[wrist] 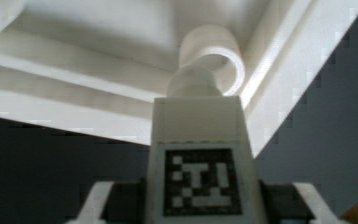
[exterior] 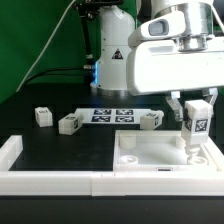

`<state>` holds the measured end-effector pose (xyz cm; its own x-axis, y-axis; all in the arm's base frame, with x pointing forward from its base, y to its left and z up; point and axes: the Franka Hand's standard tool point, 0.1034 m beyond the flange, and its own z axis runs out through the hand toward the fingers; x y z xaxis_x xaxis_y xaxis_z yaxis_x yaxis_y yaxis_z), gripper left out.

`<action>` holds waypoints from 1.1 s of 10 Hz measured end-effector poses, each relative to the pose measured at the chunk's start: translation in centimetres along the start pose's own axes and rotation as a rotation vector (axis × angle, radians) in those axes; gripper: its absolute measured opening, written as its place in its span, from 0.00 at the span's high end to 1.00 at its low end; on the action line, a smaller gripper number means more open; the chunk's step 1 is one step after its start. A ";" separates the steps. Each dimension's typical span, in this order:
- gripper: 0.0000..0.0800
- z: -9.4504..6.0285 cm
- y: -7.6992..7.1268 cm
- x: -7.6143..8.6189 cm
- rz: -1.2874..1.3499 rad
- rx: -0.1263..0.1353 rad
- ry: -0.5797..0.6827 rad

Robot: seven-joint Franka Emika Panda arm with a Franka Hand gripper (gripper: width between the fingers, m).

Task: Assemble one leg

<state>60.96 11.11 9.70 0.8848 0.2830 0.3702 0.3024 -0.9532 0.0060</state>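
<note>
My gripper needs to lower the upright leg into the round white hole collar [exterior: 197,160] [wrist: 211,48] just below the leg's tip; it's too early to let go.
My gripper [exterior: 194,112] is shut on a leg [exterior: 193,127], a white block with a black-and-white tag, held upright. Its lower end stands at a corner of the large flat white square part [exterior: 165,153] on the exterior view's right. In the wrist view the leg [wrist: 202,150] fills the middle, tag toward the camera, with its far tip at a round white hole collar [wrist: 215,62] of the square part [wrist: 87,75]. Three other legs lie on the black table: one [exterior: 43,116], one [exterior: 68,123] and one [exterior: 150,121].
The marker board [exterior: 111,115] lies flat behind the legs. A white raised wall [exterior: 40,176] runs along the front and the exterior view's left. The white arm base [exterior: 112,60] stands at the back, with cables and a green backdrop behind.
</note>
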 end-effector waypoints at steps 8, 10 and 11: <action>0.63 0.9 -0.7 0.5 -0.014 -0.014 0.097; 0.63 0.1 -0.9 0.6 -0.020 -0.013 0.091; 0.63 0.1 -0.8 0.2 -0.019 -0.014 0.089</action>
<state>60.97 11.95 9.67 0.8438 0.2913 0.4507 0.3134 -0.9492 0.0268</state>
